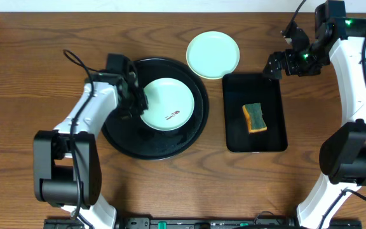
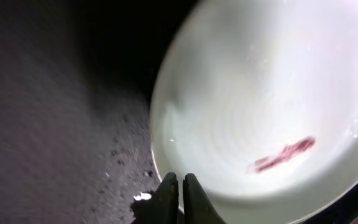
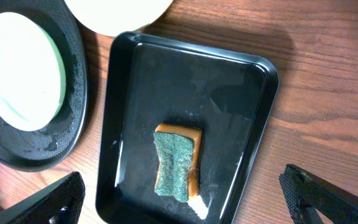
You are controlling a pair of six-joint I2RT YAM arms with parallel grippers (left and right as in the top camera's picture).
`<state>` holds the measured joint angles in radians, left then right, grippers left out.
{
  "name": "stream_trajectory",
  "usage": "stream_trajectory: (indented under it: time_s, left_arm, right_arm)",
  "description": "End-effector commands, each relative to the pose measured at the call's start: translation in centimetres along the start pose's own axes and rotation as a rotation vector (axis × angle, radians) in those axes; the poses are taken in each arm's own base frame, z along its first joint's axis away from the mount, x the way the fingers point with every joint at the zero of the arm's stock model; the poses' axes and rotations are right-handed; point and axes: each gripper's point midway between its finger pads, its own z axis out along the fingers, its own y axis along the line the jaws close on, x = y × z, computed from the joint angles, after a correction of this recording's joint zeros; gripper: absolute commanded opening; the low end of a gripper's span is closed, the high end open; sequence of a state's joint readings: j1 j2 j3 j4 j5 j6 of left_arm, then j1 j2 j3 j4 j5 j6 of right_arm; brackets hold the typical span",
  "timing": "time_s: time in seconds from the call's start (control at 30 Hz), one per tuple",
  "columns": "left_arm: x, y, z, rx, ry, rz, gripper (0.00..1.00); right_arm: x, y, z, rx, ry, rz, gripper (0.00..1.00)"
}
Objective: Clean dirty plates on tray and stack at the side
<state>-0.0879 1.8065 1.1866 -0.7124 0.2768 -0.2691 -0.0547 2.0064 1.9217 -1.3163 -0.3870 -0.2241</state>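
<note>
My left gripper's fingers are closed above the plate's rim. I will open them, reach lower and pinch the plate's edge (image 2: pixel 155 152) before I wipe the smear.
A pale mint-green plate (image 1: pixel 167 102) with a reddish-brown smear (image 1: pixel 173 115) lies on the round black tray (image 1: pixel 122 137), right of its centre. At the plate's left rim sits my left gripper (image 1: pixel 136 102), shut. In the left wrist view its fingers (image 2: pixel 180 190) are pressed together right at the rim of the plate (image 2: pixel 266 93), with the smear (image 2: pixel 283 154) beyond. A second pale plate (image 1: pixel 213 55) rests on the table behind the tray. My right gripper (image 1: pixel 272 67) hangs wide open and empty above the sponge (image 3: pixel 178 163), which shows between the spread fingers (image 3: pixel 55 202).
A black rectangular tray (image 1: pixel 276 127) right of the round one holds the green and orange sponge (image 1: pixel 254 117). Its glossy floor (image 3: pixel 229 106) looks wet. The round tray's surface (image 2: pixel 55 124) carries water droplets. Bare wooden table (image 1: pixel 30 70) surrounds everything.
</note>
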Motion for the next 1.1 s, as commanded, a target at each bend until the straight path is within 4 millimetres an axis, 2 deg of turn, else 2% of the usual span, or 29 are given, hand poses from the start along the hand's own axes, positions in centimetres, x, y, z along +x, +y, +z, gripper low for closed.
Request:
stream_trajectory:
  time_s: [0.0, 0.07, 0.17, 0.2, 0.33, 0.53, 0.8, 0.87, 0.93, 1.07]
  left_arm:
    - [0.0, 1.2, 0.1, -0.055, -0.010, 0.014, 0.17]
    - [-0.9, 1.2, -0.6, -0.054, -0.039, 0.095, 0.43]
    - [-3.2, 0.5, -2.4, -0.039, -0.124, 0.228, 0.59]
    - [-4.0, 0.2, -2.7, -0.036, -0.160, 0.280, 0.63]
    - [-5.5, -0.3, -2.4, -0.030, -0.213, 0.335, 0.66]
    - [-5.1, -0.2, 0.9, 0.003, -0.150, 0.365, 0.56]
    - [-4.7, 0.5, 3.4, -0.003, -0.106, 0.354, 0.50]
    - [-4.7, 0.6, 3.6, -0.003, -0.105, 0.344, 0.42]
    - [-4.9, 0.5, 3.5, 0.000, -0.116, 0.331, 0.28]
    - [-5.3, 0.3, 3.2, 0.004, -0.128, 0.294, 0.11]
  right_arm:
    - [0.0, 0.1, 0.2, -0.004, 0.004, -0.010, 0.99]
    - [0.0, 0.1, 0.2, -0.004, 0.003, -0.010, 0.99]
    - [-0.1, 0.1, 0.2, -0.002, -0.003, -0.013, 0.99]
    - [-0.2, 0.1, 0.2, -0.002, -0.004, -0.013, 0.99]
    - [-0.1, 0.1, 0.2, -0.003, -0.001, -0.012, 0.99]
    - [-0.1, 0.1, 0.2, -0.003, 0.000, -0.012, 0.99]
    - [-0.1, 0.1, 0.2, -0.004, 0.001, -0.012, 0.99]
    - [-0.1, 0.1, 0.2, -0.003, 0.001, -0.012, 0.99]
    - [-0.1, 0.1, 0.2, -0.003, 0.000, -0.012, 0.99]
    - [-0.1, 0.1, 0.2, -0.003, -0.001, -0.013, 0.99]
